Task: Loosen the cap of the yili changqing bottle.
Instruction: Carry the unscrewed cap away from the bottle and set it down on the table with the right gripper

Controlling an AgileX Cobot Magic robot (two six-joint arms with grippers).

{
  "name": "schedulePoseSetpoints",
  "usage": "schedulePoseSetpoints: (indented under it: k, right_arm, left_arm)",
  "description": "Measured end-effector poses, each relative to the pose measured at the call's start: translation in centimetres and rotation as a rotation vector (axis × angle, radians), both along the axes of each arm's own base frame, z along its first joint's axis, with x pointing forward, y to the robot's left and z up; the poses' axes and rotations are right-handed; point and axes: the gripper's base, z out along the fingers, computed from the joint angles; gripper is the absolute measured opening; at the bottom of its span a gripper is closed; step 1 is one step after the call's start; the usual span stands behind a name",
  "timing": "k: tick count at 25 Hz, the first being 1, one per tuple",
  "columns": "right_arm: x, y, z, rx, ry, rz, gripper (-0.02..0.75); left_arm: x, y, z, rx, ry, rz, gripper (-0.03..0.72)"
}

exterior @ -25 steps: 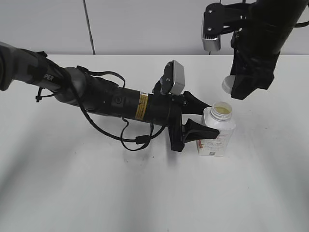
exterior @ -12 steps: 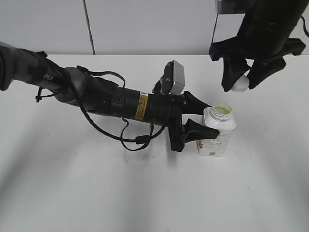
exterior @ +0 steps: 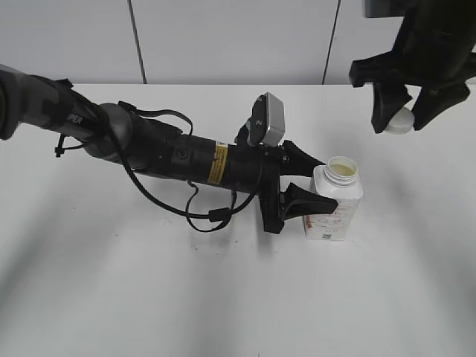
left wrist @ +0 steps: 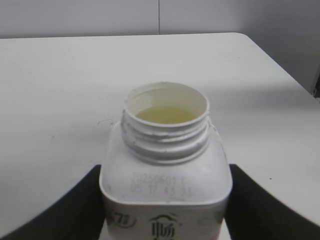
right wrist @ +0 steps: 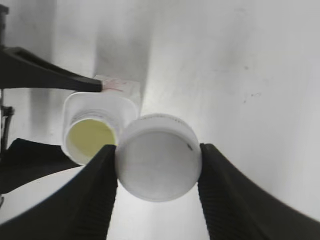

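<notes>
Next, my right gripper sets the white cap down on the open table (exterior: 402, 198) next to the yili changqing bottle, across from my left arm. The cap is now held up in the air.
The yili changqing bottle (exterior: 335, 204) stands upright on the white table, its threaded neck open and pale yellow liquid showing inside (left wrist: 166, 114). My left gripper (exterior: 297, 182) is shut on the bottle's body, one finger on each side; the bottle fills the left wrist view (left wrist: 165, 185). My right gripper (exterior: 401, 117) is shut on the white cap (exterior: 400, 120) and holds it in the air up and to the right of the bottle. In the right wrist view the cap (right wrist: 158, 158) sits between the black fingers, with the open bottle (right wrist: 95, 135) below and to its left.
The left arm (exterior: 171, 152) lies across the white table (exterior: 149, 297) from the left, with a loose black cable (exterior: 201, 216) hanging under it. A grey wall (exterior: 223, 37) stands behind the table's far edge.
My right gripper has carried the cap up and to the right, away from the bottle's open neck. The left gripper and the bottle have not moved.
</notes>
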Motion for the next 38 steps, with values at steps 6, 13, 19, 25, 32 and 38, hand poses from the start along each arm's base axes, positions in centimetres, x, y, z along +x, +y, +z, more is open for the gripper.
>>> schedulePoseSetpoints:
  k: [6,13,19,25,32,38]
  right_arm:
    - [1.4,-4.9,0.0,-0.015,-0.004,-0.083,0.395]
    - [1.8,-8.2,-0.7,-0.033,0.017,-0.147,0.395]
    - [1.8,-8.2,-4.3,-0.035,0.031,-0.145,0.395]
    - [1.9,-8.1,-8.1,-0.023,0.018,-0.148,0.395]
    - [3.4,-8.0,-12.7,-0.029,0.046,-0.147,0.395]
    - [4.0,-7.9,-15.2,-0.031,0.052,-0.146,0.395]
  left_arm:
    - [0.0,0.0,0.0,0.0,0.0,0.0,0.428]
    - [0.0,0.0,0.0,0.0,0.0,0.0,0.428]
    - [0.0,0.0,0.0,-0.001,0.0,-0.001,0.428]
    - [0.0,0.0,0.0,-0.001,0.0,-0.001,0.428]
    - [0.0,0.0,0.0,-0.001,0.001,-0.001,0.427]
    - [0.0,0.0,0.0,-0.001,0.001,-0.001,0.427]
